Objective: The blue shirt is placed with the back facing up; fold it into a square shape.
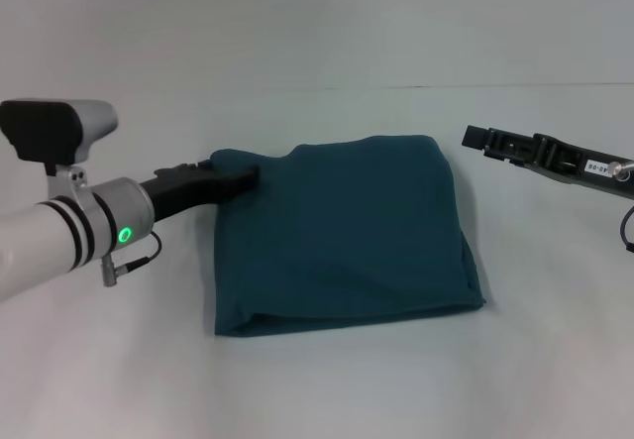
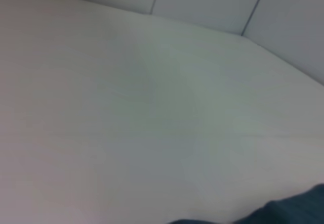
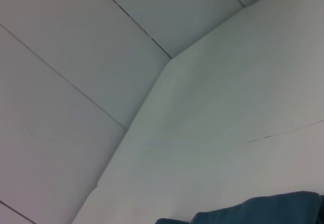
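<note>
The blue shirt's near edge slants toward me at my left gripper's side, so my left gripper will regrip the shirt's far corner (image 1: 227, 156) and pull it farther from me.
The blue shirt (image 1: 347, 231) lies folded into a rough square on the white table in the head view. My left gripper (image 1: 238, 176) reaches in from the left and touches the shirt's far left corner; its fingertips sit at the cloth edge. My right gripper (image 1: 480, 140) hovers to the right of the shirt's far right corner, apart from it. A sliver of the blue shirt (image 2: 298, 206) shows in the left wrist view. The right wrist view catches another edge of the blue shirt (image 3: 263, 211).
The white table (image 1: 327, 380) spreads all around the shirt, with a seam line across its far side. White wall panels (image 3: 76, 57) rise behind the table.
</note>
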`<act>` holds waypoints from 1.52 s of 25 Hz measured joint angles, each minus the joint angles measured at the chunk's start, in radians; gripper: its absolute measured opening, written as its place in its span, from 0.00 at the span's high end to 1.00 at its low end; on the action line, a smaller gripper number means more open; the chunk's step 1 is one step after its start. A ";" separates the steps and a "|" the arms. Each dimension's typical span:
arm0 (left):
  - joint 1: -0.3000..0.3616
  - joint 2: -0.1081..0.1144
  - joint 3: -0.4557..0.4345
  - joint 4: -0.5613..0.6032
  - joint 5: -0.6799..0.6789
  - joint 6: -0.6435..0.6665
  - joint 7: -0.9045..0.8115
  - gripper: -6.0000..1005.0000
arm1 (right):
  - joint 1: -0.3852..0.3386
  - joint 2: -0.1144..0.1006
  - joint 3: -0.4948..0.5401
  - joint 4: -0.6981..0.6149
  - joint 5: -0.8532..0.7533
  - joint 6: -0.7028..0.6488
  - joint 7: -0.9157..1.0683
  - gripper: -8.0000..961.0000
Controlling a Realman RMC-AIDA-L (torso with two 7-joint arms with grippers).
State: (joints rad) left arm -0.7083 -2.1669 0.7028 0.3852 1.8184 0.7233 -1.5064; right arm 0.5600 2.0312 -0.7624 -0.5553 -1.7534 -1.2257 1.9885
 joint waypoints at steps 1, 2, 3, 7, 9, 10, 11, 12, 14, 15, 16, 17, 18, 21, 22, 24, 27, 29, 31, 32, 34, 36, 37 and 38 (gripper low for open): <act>-0.001 -0.001 0.011 0.000 -0.001 -0.004 0.000 0.24 | 0.000 0.000 0.000 0.000 0.000 0.001 0.000 0.29; -0.002 -0.002 0.020 0.000 -0.001 -0.010 -0.001 0.23 | -0.001 0.000 0.000 0.000 0.000 0.002 0.000 0.29; -0.003 -0.002 0.025 0.000 -0.001 -0.013 -0.002 0.23 | -0.001 0.000 0.000 0.000 0.000 0.002 0.000 0.29; -0.004 -0.002 0.030 0.001 -0.001 -0.016 0.000 0.21 | -0.002 0.002 0.000 0.002 0.000 0.002 -0.001 0.29; 0.000 -0.002 0.030 0.006 0.002 -0.013 0.001 0.20 | -0.003 0.002 0.000 0.002 0.000 0.002 -0.002 0.29; 0.000 -0.002 0.030 0.006 0.002 -0.013 0.001 0.22 | -0.003 0.002 0.000 0.002 0.000 0.002 -0.002 0.29; -0.001 -0.002 0.030 0.005 0.004 -0.013 0.001 0.24 | -0.003 0.002 0.000 0.002 0.000 0.002 -0.002 0.29; -0.001 -0.002 0.031 0.003 0.006 -0.015 0.001 0.26 | -0.003 0.002 0.000 0.002 0.000 0.002 -0.001 0.29; -0.003 -0.001 0.031 0.002 0.007 -0.016 0.001 0.29 | -0.003 0.003 0.001 0.002 0.000 0.002 -0.001 0.30; -0.003 -0.001 0.031 0.001 0.007 -0.016 0.001 0.31 | -0.003 0.003 0.001 0.002 0.000 0.002 -0.001 0.30; -0.003 -0.001 0.031 0.001 0.007 -0.016 0.002 0.35 | -0.003 0.003 0.001 0.002 0.000 0.002 -0.001 0.30; -0.003 -0.001 0.031 0.001 0.007 -0.016 0.002 0.39 | -0.003 0.003 0.000 0.002 0.000 0.002 -0.001 0.30; -0.003 -0.001 0.031 0.001 0.007 -0.017 0.002 0.43 | -0.003 0.003 0.000 0.002 0.000 0.002 -0.001 0.30; -0.003 -0.001 0.030 0.001 0.007 -0.017 0.002 0.58 | -0.003 0.003 0.000 0.002 0.000 0.002 -0.001 0.30; -0.003 -0.001 0.030 0.001 0.007 -0.017 0.002 0.66 | -0.003 0.003 0.000 0.002 0.000 0.002 -0.001 0.30; -0.004 -0.001 0.030 0.001 0.007 -0.017 0.002 0.78 | -0.003 0.003 0.000 0.002 0.000 0.002 -0.001 0.30; -0.006 -0.001 0.030 0.001 0.007 -0.018 0.002 0.91 | -0.002 0.003 0.000 0.002 0.000 0.002 -0.003 0.30; -0.008 -0.001 0.035 0.001 0.007 -0.017 0.001 0.95 | -0.002 0.003 0.000 0.002 0.000 0.002 -0.005 0.30; -0.010 0.000 0.042 0.001 0.007 -0.016 0.000 0.96 | -0.002 0.003 0.001 0.002 0.000 0.003 -0.005 0.30; -0.011 0.000 0.046 0.001 0.007 -0.014 -0.001 0.96 | -0.003 0.003 0.001 0.002 0.000 0.003 -0.006 0.30; -0.015 0.000 0.048 0.001 0.007 -0.012 -0.001 0.97 | -0.004 0.004 0.001 0.002 0.000 0.003 -0.006 0.30; -0.020 -0.001 0.059 0.001 0.003 -0.010 -0.003 0.97 | -0.005 0.004 0.001 0.002 0.000 0.003 -0.007 0.30; -0.022 -0.001 0.065 0.001 0.001 -0.010 -0.004 0.97 | -0.006 0.005 0.001 0.002 0.000 0.003 -0.007 0.30; -0.025 -0.001 0.071 0.001 0.000 -0.009 -0.005 0.98 | -0.006 0.005 0.000 0.002 0.000 0.003 -0.008 0.30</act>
State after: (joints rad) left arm -0.7331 -2.1675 0.7734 0.3866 1.8180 0.7146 -1.5113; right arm 0.5539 2.0364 -0.7620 -0.5537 -1.7533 -1.2224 1.9809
